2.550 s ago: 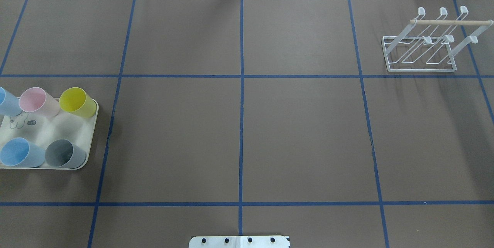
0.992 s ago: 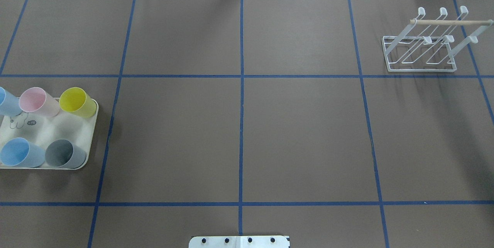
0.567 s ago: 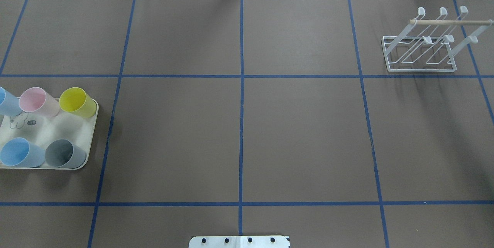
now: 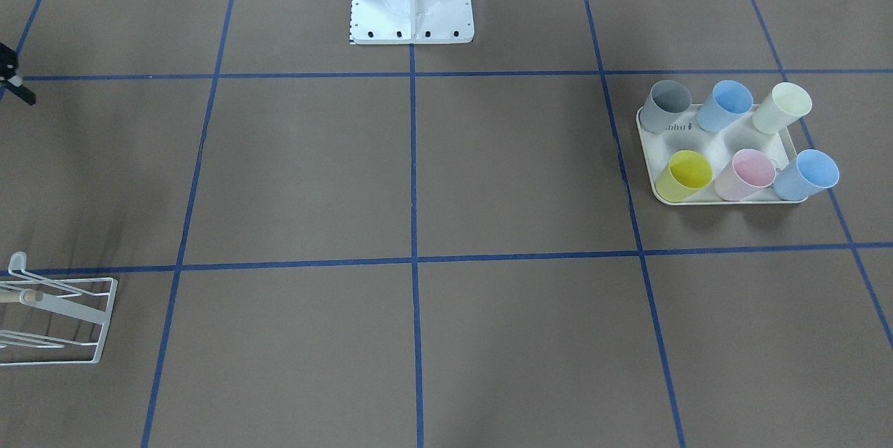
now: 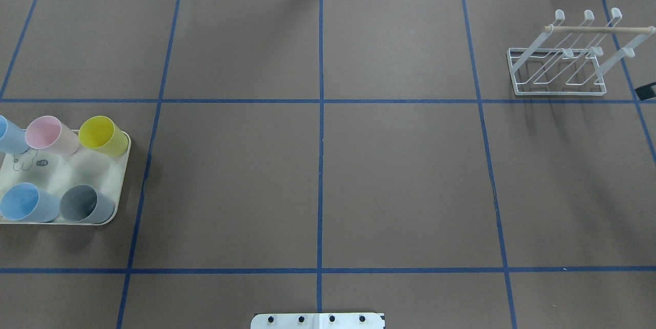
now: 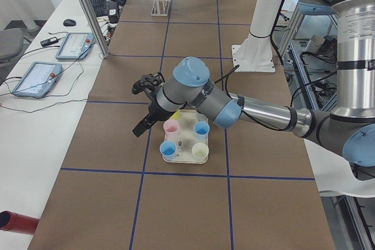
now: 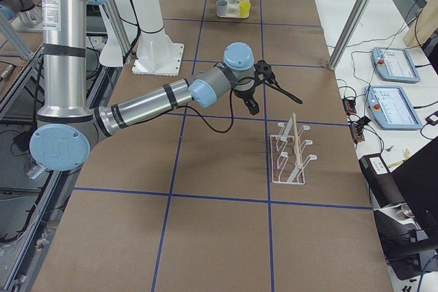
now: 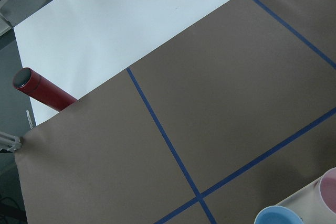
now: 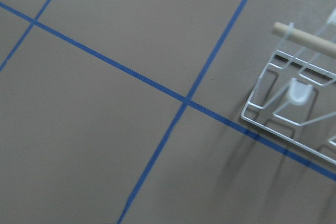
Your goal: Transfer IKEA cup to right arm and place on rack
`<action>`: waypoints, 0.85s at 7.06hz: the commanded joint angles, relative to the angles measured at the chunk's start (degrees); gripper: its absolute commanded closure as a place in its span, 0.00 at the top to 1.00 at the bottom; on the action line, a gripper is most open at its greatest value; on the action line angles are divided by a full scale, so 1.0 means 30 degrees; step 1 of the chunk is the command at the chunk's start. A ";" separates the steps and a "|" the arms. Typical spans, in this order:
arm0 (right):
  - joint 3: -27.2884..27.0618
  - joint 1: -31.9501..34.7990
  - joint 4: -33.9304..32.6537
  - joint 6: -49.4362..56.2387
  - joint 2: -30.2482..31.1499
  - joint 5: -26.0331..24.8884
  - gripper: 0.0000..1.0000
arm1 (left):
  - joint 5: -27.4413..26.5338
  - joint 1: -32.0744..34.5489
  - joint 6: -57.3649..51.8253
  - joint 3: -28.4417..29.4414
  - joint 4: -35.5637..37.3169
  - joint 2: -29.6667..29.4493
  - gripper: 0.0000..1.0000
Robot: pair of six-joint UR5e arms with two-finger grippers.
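Observation:
The blue cup at the tray's corner is next, and my left gripper should grab the blue cup's rim (image 4: 837, 177) (image 8: 256, 220) on the side away from the pink cup.
Several IKEA cups stand upright on a cream tray (image 5: 61, 170) (image 4: 718, 141) at the table's left end, among them a yellow cup (image 5: 102, 134) (image 4: 687, 174), a pink cup (image 5: 48, 133) and a grey cup (image 5: 84, 203). None is held. My left gripper (image 6: 139, 109) hovers beside the tray; I cannot tell its state. The white wire rack (image 5: 558, 93) (image 4: 104, 322) (image 7: 296, 148) (image 9: 304, 39) stands empty at the far right. My right gripper (image 7: 272, 102) hangs near the rack, fingers spread, holding nothing. Only a black sliver of the right gripper (image 5: 647, 91) (image 4: 14, 78) shows at the edges of the overhead and front views.
The white robot base (image 4: 411, 1) (image 5: 318, 321) sits at the table's near middle edge. Blue tape lines grid the brown tabletop. A red cylinder (image 8: 42, 90) (image 6: 17, 222) lies off the left end. Tablets (image 7: 393, 66) and a metal post (image 6: 88, 10) stand on the white side table.
A black piece of the right gripper has come into the overhead view at the right edge, below the rack. Cups, tray and rack have not moved.

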State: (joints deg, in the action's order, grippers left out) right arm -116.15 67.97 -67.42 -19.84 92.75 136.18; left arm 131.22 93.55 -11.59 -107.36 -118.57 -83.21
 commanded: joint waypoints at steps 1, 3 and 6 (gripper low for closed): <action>-0.1209 -0.4241 0.1467 -0.5292 -0.0473 -0.3748 1.00 | 0.0029 -0.1528 0.2523 0.2113 -0.2527 0.0022 1.00; -0.1389 -0.5772 0.1292 -0.7004 -0.1644 -0.4895 1.00 | -0.0291 -0.3603 0.7270 0.5622 -0.8725 0.0286 1.00; -0.1798 -0.6831 -0.3610 -0.7038 -0.4743 -0.5574 1.00 | -0.0322 -0.5546 0.9166 0.7773 -1.2059 0.0666 1.00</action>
State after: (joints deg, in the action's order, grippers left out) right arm -120.75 48.74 -71.27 -40.83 82.48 120.45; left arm 130.29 78.58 14.72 -86.55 -151.25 -81.66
